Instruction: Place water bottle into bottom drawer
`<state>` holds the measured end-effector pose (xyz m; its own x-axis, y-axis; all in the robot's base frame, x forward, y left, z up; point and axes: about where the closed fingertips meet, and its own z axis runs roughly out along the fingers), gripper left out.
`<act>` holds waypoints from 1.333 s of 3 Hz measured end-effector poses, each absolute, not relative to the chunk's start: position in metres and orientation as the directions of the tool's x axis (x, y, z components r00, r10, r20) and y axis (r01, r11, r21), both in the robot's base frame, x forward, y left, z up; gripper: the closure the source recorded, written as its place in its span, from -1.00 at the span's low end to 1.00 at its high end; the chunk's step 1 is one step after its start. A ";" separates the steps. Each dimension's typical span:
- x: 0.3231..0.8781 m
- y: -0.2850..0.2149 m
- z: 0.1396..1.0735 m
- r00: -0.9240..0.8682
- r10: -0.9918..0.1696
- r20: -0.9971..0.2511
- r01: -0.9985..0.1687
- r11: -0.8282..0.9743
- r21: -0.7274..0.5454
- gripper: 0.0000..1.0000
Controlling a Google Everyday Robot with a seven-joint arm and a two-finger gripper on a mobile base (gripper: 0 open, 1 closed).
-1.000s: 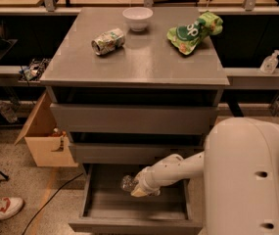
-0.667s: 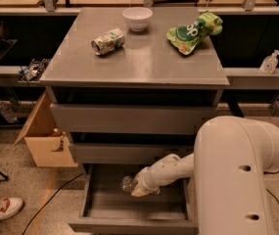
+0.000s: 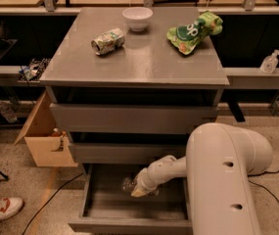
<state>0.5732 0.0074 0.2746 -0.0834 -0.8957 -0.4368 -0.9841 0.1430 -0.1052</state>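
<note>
I should release the water bottle from my gripper on the middle of the open bottom drawer's grey bottom (image 3: 145, 196).
The bottom drawer (image 3: 129, 224) of the grey cabinet is pulled open, a shallow grey tray. My gripper (image 3: 140, 189) reaches down into it from the right on a white arm. The water bottle (image 3: 127, 184), clear plastic, shows at the gripper's tip inside the drawer, just above or on the drawer floor. Most of the bottle is hidden by the gripper.
On the cabinet top (image 3: 80, 62) lie a crushed green-white can (image 3: 107, 40), a white bowl (image 3: 137, 18) and a green chip bag (image 3: 194, 31). Two wider drawers (image 3: 129, 119) above are shut. A cardboard box (image 3: 43, 138) stands at left, a shoe (image 3: 2, 208) at lower left.
The white arm body has shifted and rotated slightly at right. The gripper and bottle stay at about the same place in the drawer.
</note>
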 end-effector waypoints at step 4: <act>0.590 0.008 0.210 -0.158 -0.900 -0.406 -0.980 0.193 -0.047 1.00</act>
<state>0.5904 0.0081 0.2099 -0.1575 -0.9001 -0.4061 -0.9801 0.1928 -0.0473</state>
